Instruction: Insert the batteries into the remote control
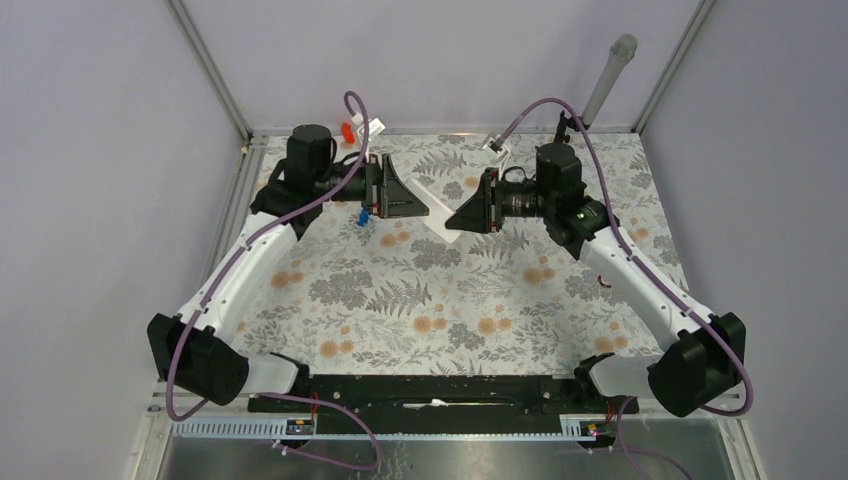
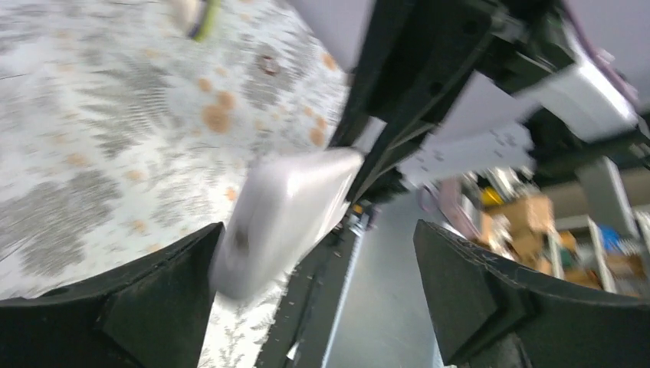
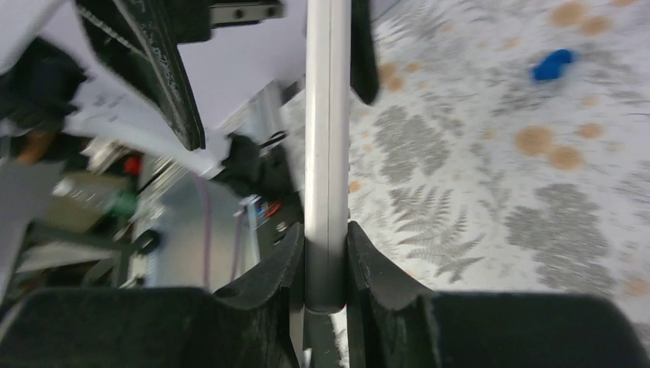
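Next, I set the remote control on the printed fern (image 1: 507, 243) beside the orange flowers, using my right gripper.
The remote control (image 3: 327, 146) is a slim white handset, seen edge-on in the right wrist view. My right gripper (image 3: 326, 261) is shut on its near end. In the left wrist view the remote control (image 2: 283, 211) is a blurred white slab lying against my left finger (image 2: 153, 299). The other finger (image 2: 475, 299) stands far from it, so my left gripper (image 2: 318, 284) is open. From above, my left gripper (image 1: 415, 205) and right gripper (image 1: 458, 218) meet tip to tip over the back middle of the table. The batteries are out of view.
A small blue piece (image 1: 364, 217) lies on the fern-patterned cloth just below the left gripper, and it also shows as the blue piece (image 3: 553, 65). A red plastic piece (image 1: 349, 130) sits at the back edge. A grey tube (image 1: 610, 75) leans at the back right.
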